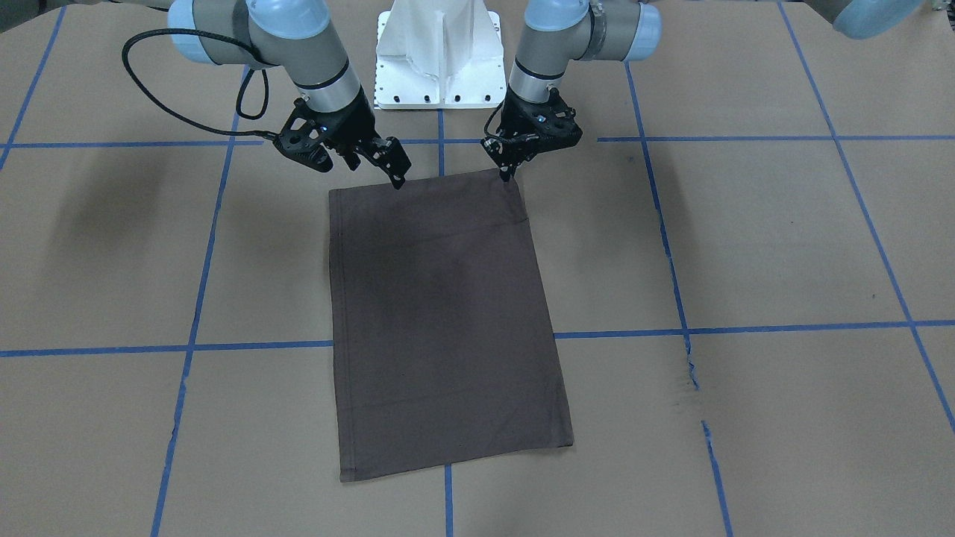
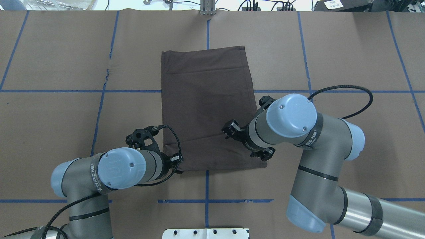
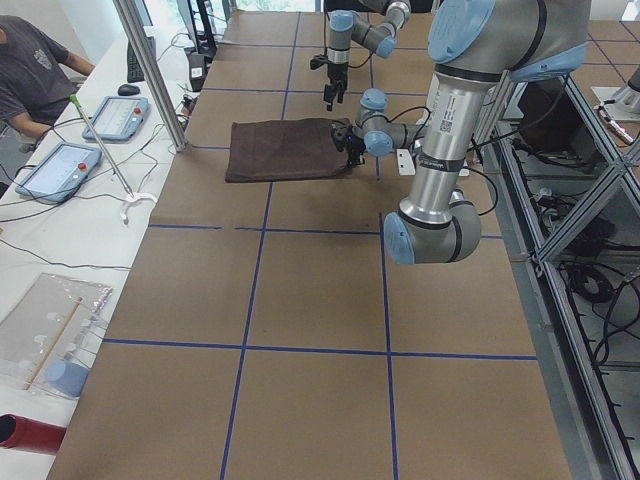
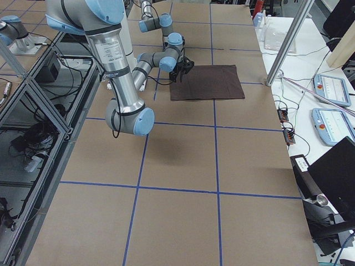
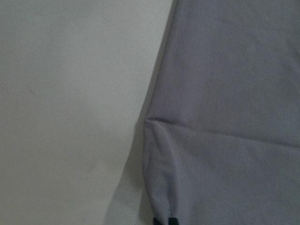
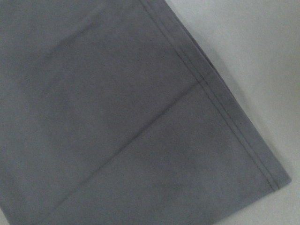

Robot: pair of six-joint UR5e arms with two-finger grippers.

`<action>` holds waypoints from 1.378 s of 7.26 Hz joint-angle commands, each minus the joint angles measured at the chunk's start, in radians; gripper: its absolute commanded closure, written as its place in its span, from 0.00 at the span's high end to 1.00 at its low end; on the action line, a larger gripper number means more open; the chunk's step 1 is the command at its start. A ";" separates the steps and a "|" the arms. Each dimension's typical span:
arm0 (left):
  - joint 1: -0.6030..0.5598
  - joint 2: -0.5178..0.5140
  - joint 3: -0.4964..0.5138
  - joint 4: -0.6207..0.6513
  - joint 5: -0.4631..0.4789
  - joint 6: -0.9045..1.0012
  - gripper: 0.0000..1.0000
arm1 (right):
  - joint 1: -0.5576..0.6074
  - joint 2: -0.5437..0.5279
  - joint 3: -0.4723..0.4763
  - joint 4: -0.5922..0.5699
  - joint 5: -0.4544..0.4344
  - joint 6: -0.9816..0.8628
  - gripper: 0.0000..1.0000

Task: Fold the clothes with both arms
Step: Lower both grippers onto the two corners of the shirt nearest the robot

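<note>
My right gripper goes to the T-shirt next. It should close on the T-shirt's near edge [image 1: 369,189] [image 6: 233,208], just in from the corner with the stitched hem.
The dark brown-grey T-shirt [image 1: 440,313] [image 2: 206,106] lies folded into a flat, tall rectangle in the middle of the table. My left gripper [image 1: 507,177] [image 2: 178,170] is down at the shirt's near corner. In the left wrist view its black fingertips [image 5: 166,220] pinch a puckered ridge of fabric [image 5: 225,117]. My right gripper [image 1: 398,177] [image 2: 229,130] hovers tilted over the shirt's near edge and looks open. The right wrist view shows only flat cloth [image 6: 117,117] with a stitched hem corner and no fingers. Collar and logo are hidden.
Brown paper with blue tape grid lines [image 1: 440,149] covers the table. The white pedestal base [image 1: 439,56] stands just behind the shirt. The blue tape is broken [image 1: 690,365] beside the shirt. A person [image 3: 30,70] sits at a side bench with tablets [image 3: 55,165].
</note>
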 commanded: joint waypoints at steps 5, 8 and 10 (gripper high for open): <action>-0.009 -0.007 -0.008 -0.001 -0.003 0.001 0.00 | -0.049 0.004 -0.147 -0.008 -0.101 0.105 1.00; -0.013 -0.007 -0.008 -0.001 -0.001 0.001 0.00 | -0.080 -0.005 -0.145 -0.013 -0.103 0.108 1.00; -0.019 -0.007 -0.008 0.000 -0.001 0.001 0.00 | -0.092 -0.005 -0.141 -0.031 -0.110 0.111 1.00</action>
